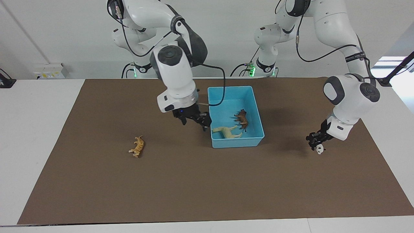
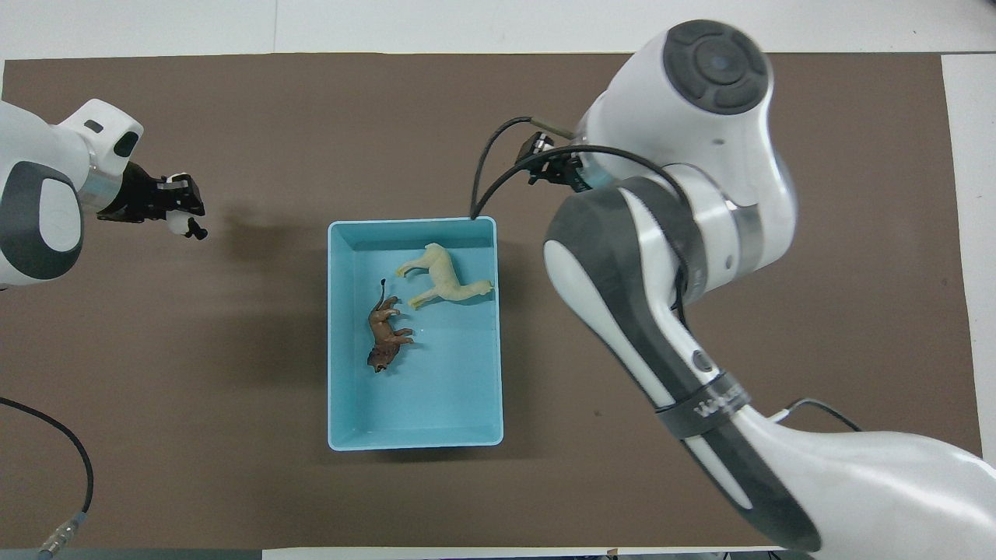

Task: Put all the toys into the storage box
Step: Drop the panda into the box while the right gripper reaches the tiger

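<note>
The panda, now held just over the mat, will be let go by my left gripper next to the brown animal's tail (image 2: 377, 299) inside the light blue storage box.
The light blue storage box (image 1: 236, 141) stands mid-table and also shows in the overhead view (image 2: 336, 334). In it lie the cream-white horse (image 1: 226, 132) (image 2: 443, 281) and the brown animal (image 1: 242, 119) (image 2: 385, 338). My right gripper (image 1: 195, 122) hangs open and empty over the mat beside the box, toward the right arm's end. The orange tiger (image 1: 137, 146) lies on the mat toward that same end; the right arm hides it in the overhead view. My left gripper (image 1: 316, 142) (image 2: 183, 204) is shut on the panda (image 1: 320, 149) (image 2: 180, 224), held just over the mat at the left arm's end.
A brown mat (image 1: 194, 187) covers most of the white table (image 1: 38, 129). The right arm's forearm (image 2: 646, 311) spans the mat beside the box. A black cable (image 2: 70, 467) hangs in a loop from the left arm.
</note>
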Controlling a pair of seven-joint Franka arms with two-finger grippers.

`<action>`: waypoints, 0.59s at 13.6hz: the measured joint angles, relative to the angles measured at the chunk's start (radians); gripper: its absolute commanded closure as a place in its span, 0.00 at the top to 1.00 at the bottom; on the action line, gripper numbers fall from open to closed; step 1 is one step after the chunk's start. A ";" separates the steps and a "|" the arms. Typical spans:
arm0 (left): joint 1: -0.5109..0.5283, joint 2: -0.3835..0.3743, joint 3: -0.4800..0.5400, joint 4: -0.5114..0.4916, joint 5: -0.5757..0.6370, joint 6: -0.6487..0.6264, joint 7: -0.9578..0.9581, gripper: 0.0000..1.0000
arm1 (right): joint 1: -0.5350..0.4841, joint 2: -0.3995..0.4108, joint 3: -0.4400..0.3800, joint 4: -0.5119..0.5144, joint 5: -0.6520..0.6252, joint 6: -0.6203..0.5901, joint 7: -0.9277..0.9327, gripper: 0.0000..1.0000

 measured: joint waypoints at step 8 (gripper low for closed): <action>-0.360 -0.200 -0.005 -0.051 -0.040 -0.178 -0.587 0.24 | -0.254 -0.076 -0.003 -0.325 -0.001 0.146 -0.104 1.00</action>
